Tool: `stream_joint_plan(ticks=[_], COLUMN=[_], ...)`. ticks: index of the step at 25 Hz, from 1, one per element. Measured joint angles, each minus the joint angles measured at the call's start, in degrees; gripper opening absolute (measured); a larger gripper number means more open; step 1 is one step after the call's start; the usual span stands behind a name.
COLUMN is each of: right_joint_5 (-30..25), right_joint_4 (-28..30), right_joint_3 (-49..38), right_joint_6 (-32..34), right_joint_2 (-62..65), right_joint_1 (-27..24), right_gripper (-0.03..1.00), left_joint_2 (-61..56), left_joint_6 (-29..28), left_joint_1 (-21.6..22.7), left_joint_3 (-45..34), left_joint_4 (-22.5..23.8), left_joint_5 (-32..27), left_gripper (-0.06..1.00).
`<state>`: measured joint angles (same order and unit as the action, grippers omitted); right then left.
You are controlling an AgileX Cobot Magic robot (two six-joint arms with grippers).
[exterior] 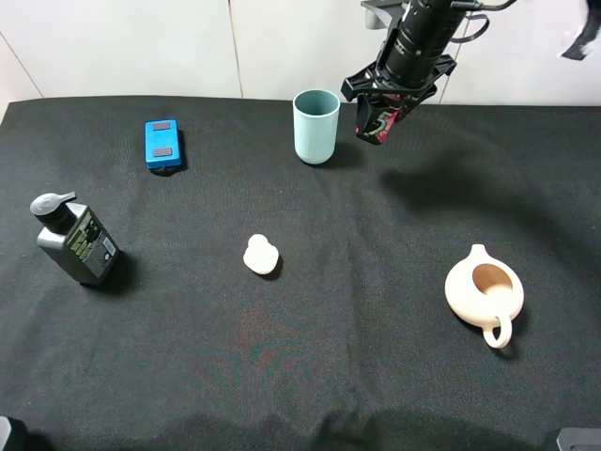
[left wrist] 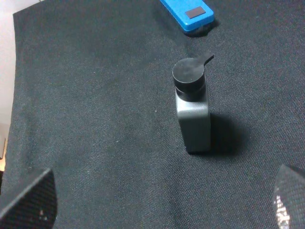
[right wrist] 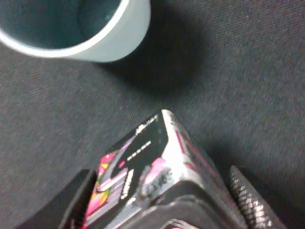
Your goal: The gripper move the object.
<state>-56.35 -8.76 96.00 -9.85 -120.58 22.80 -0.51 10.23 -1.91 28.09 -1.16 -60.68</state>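
The small black container will go down on the black cloth (exterior: 359, 164) (right wrist: 162, 98), next to the teal cup, from my right gripper.
My right gripper (exterior: 380, 117) hangs at the back of the table, just right of the teal cup (exterior: 315, 125), and is shut on the small black container with red-pink graphics (exterior: 377, 122). It holds the container tilted above the black cloth. In the right wrist view the container (right wrist: 152, 167) sits between the textured fingers (right wrist: 245, 198), with the cup's rim (right wrist: 95, 36) close beyond it. My left gripper is out of the high view; only its two finger tips (left wrist: 28, 200) show in the left wrist view, wide apart and empty.
A grey pump bottle (exterior: 75, 240) stands at the left, also in the left wrist view (left wrist: 192, 107). A blue flat box (exterior: 162, 144) lies at the back left. A small white figure (exterior: 260, 255) sits mid-table. A cream teapot-like pot (exterior: 484, 293) sits at the right.
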Motion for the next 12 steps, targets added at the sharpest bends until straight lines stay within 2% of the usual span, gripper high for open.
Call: stream_joint_plan(ticks=[12], right_joint_5=[4.53], right_joint_4=[1.96], right_joint_3=[1.29], right_joint_6=[0.00], right_joint_2=[-4.74], right_joint_1=[-0.12], right_gripper=[0.42], left_joint_2=[0.00], left_joint_6=[0.00], left_joint_1=[0.00], left_joint_3=[0.00], left_joint_4=[0.00], left_joint_5=[0.00], left_gripper=[0.96])
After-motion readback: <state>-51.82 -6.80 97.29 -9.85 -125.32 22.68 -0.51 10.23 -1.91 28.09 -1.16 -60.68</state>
